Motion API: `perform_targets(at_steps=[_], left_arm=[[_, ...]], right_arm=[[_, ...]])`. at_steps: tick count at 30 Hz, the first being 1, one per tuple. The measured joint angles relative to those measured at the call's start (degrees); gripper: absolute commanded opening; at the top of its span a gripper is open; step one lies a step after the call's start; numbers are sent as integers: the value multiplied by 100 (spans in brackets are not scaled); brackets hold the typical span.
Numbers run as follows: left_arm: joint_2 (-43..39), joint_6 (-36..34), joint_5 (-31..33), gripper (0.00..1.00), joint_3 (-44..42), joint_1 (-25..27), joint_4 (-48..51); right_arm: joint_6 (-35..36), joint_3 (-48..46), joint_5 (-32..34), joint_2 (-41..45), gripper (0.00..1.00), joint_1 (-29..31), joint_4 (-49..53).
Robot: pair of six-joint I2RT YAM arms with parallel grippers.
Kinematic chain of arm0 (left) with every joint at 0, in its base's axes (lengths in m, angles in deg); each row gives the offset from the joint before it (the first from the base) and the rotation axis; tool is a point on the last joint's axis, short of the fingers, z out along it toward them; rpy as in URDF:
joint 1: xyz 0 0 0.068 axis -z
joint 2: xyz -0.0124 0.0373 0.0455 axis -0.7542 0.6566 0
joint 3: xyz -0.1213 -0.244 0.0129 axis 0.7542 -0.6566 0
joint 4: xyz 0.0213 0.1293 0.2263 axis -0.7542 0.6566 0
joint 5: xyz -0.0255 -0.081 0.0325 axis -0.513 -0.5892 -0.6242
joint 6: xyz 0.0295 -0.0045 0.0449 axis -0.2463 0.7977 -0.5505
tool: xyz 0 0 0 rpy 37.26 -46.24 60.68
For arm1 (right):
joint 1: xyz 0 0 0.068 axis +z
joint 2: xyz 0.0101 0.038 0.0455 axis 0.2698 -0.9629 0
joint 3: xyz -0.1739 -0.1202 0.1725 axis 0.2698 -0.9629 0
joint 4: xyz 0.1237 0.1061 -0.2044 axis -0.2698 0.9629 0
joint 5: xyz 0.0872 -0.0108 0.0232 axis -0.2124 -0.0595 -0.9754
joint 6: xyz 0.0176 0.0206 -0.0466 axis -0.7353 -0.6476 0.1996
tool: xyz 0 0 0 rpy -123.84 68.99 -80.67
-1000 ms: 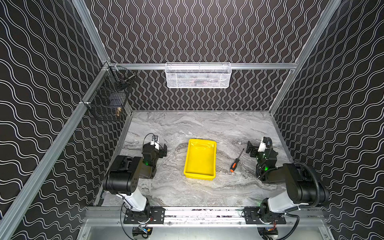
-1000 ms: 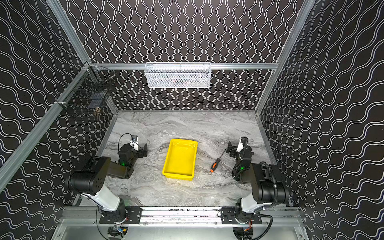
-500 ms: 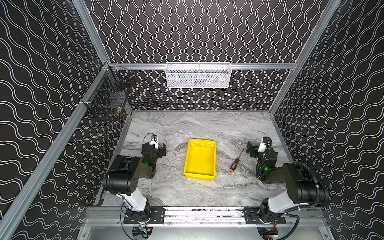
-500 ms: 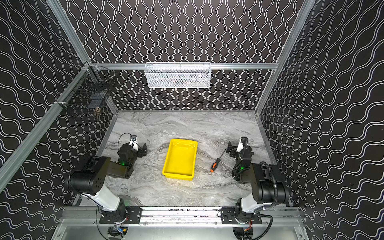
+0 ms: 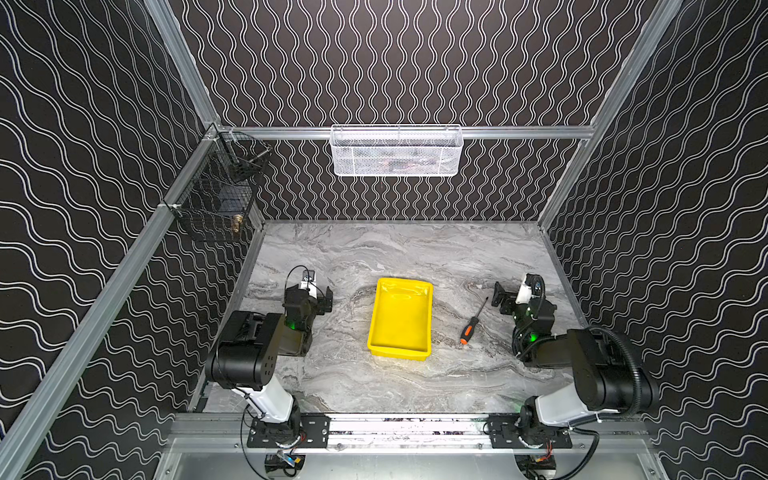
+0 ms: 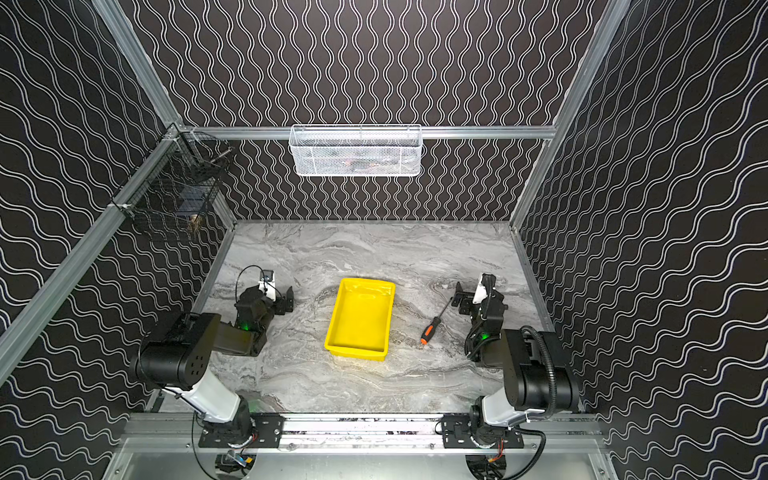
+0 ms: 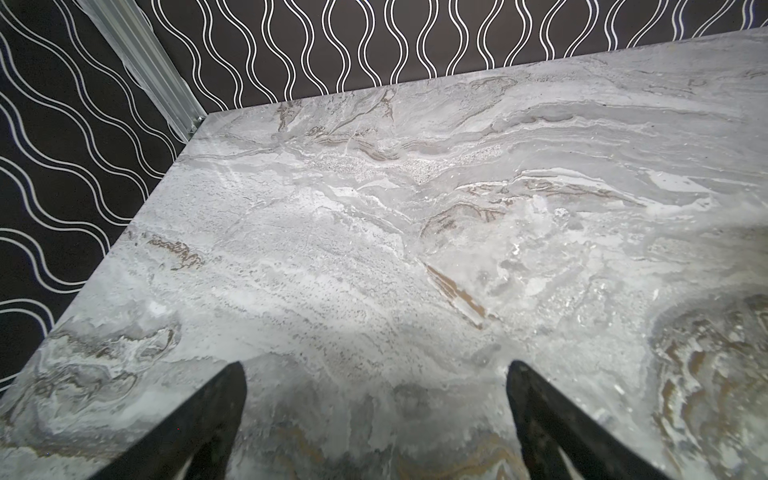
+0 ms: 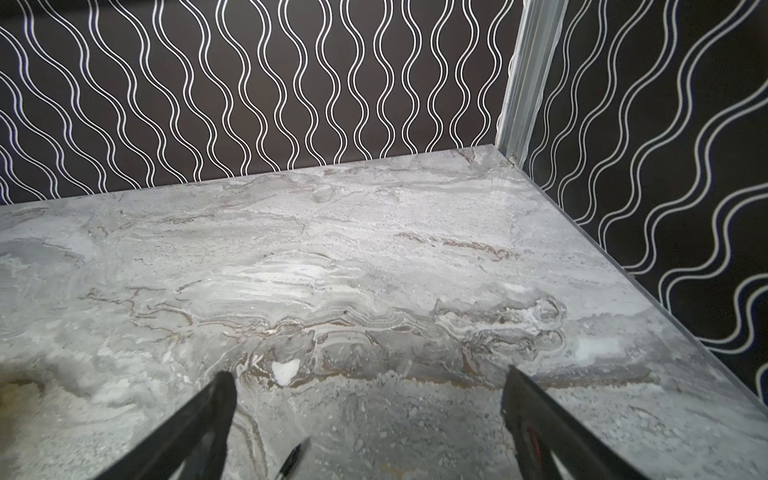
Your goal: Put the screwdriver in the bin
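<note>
The screwdriver is next for my right gripper, which should close on the black front of its handle [image 5: 474,321], near the thin metal rod.
The screwdriver [image 5: 473,322] [image 6: 436,322], with a black-and-orange handle and a thin dark shaft, lies on the marble table just right of the bin. The bin [image 5: 400,320] [image 6: 360,318] is a shallow yellow tray in the middle of the table, with nothing in it. My right gripper [image 5: 519,293] [image 6: 478,295] [image 8: 369,374] stands open low over the table, just beyond the shaft's tip. That screwdriver tip [image 8: 292,458] shows between its fingers in the right wrist view. My left gripper [image 5: 309,296] [image 6: 268,296] [image 7: 376,368] is open over bare marble left of the bin.
A white wire mesh basket [image 5: 397,151] hangs on the back rail. A black wire cage [image 5: 220,199] hangs on the left rail. Dark patterned walls close in the marble table [image 5: 374,249] on three sides.
</note>
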Motion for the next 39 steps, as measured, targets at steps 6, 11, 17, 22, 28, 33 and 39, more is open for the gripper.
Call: perform_targets(at_steps=[6, 11, 17, 22, 28, 33, 39], left_arm=[[-1311, 258, 223, 99, 1294, 15, 2124], [-2269, 1080, 262, 99, 2059, 35, 3869], [-2594, 2022, 96, 99, 3156, 39, 5766], [-2085, 2424, -422, 99, 4275, 46, 7407], [-1338, 2393, -1246, 99, 5012, 61, 8638], [-887, 2264, -1735, 99, 5136, 149, 9200], [-564, 2245, -1930, 99, 5080, 396, 9348]], right_arm=[[-94, 704, -90, 881, 100, 0, 1399], [-483, 1469, -260, 1473, 100, 0, 3016], [-844, 2470, -529, 2059, 100, 164, 4776], [-1196, 3425, -723, 2026, 100, 310, 6430], [-1613, 3598, -719, 2225, 99, 793, 7650], [-1952, 3689, -501, 2142, 100, 1117, 8413], [-2306, 3480, -356, 2079, 98, 1322, 8826]])
